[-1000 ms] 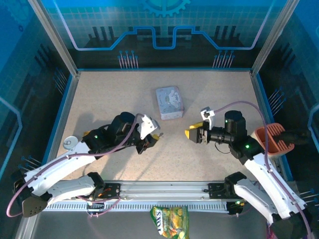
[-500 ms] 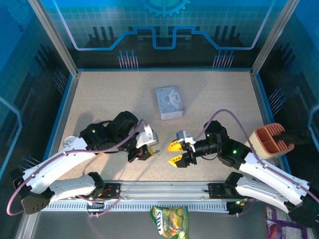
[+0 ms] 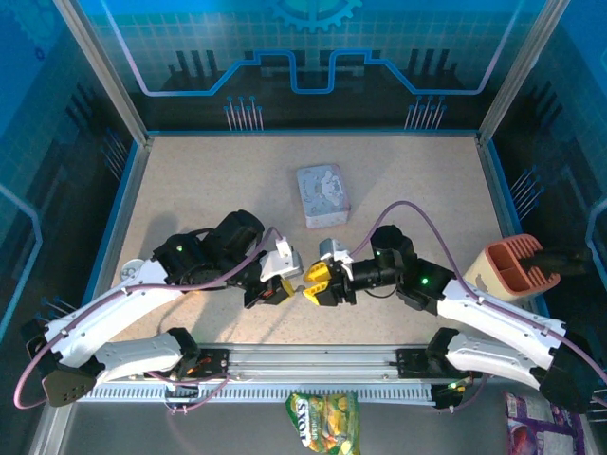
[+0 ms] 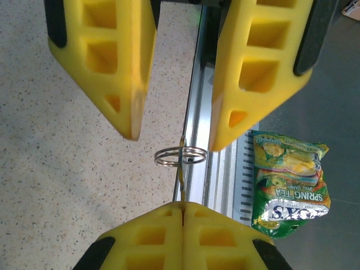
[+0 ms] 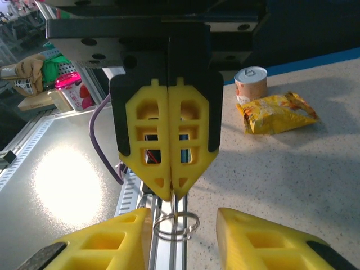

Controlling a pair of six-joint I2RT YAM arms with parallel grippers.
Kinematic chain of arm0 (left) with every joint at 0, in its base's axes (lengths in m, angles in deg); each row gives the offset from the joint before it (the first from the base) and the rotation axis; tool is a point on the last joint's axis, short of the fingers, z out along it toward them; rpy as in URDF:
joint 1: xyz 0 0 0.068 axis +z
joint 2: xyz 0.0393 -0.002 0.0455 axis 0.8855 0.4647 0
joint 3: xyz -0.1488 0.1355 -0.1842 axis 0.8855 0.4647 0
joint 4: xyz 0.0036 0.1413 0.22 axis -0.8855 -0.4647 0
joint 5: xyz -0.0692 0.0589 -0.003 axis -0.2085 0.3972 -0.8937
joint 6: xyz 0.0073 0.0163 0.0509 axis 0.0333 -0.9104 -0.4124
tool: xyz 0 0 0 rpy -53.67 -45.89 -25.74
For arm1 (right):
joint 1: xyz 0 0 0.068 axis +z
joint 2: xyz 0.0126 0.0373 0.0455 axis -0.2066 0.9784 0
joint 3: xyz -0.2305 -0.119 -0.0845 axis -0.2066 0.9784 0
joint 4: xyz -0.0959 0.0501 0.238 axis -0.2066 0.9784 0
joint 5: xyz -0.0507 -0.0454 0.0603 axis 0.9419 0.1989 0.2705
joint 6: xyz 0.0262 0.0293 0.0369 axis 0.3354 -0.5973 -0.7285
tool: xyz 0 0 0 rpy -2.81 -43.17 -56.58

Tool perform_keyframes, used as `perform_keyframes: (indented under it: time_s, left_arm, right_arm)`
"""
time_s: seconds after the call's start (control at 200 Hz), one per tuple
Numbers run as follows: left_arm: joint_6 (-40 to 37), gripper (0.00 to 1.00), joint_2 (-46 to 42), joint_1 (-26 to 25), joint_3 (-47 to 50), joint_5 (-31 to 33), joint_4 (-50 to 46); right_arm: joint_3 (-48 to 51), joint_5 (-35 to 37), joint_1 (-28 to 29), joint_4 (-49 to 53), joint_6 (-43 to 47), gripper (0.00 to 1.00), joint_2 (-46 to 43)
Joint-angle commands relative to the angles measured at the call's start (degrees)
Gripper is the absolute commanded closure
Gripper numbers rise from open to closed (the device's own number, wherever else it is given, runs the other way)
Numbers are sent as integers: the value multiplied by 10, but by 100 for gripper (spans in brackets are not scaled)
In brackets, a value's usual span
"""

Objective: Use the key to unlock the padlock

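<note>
Left fingers cover the key's blade, so right gripper should take its ring end [image 4: 181, 153], freeing the blade.
My left gripper [image 3: 287, 282] is shut on a thin brass key [image 4: 181, 171], which sticks out of its closed fingertips [image 4: 183, 207] with a silver split ring [image 4: 180, 156] at its free end. My right gripper [image 3: 311, 282] faces it tip to tip and stands open. Its two yellow fingers [image 4: 132, 67] sit on either side of the ring without clearly touching it. In the right wrist view the ring [image 5: 175, 225] hangs between my right gripper [image 5: 179, 239] jaws, just below the shut left fingers [image 5: 174, 140]. The padlock is out of view.
A grey rectangular tin [image 3: 322, 194] lies beyond the grippers at mid-table. A small can [image 5: 250, 81] and a yellow packet [image 5: 278, 112] sit at the left edge. A brown holder [image 3: 512, 268] stands at the right edge. A green snack bag [image 3: 323, 422] lies in front of the aluminium rail [image 3: 313, 360].
My right arm has swung left and towards the front rail to meet the left gripper, and its jaws have narrowed around the key ring. The left gripper shifted slightly and stayed shut on the key.
</note>
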Motion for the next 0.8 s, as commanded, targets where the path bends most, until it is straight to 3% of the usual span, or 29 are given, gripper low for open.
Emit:
perform_keyframes:
  time_s: [0.0, 0.795]
  left_arm:
    - [-16, 100, -5, -3, -6, -8, 7]
    - [-13, 100, -17, -3, 12, 10, 27]
  right_arm:
    - [-23, -5, 6, -35, -15, 68, 6]
    - [-22, -27, 16, -41, -33, 79, 36]
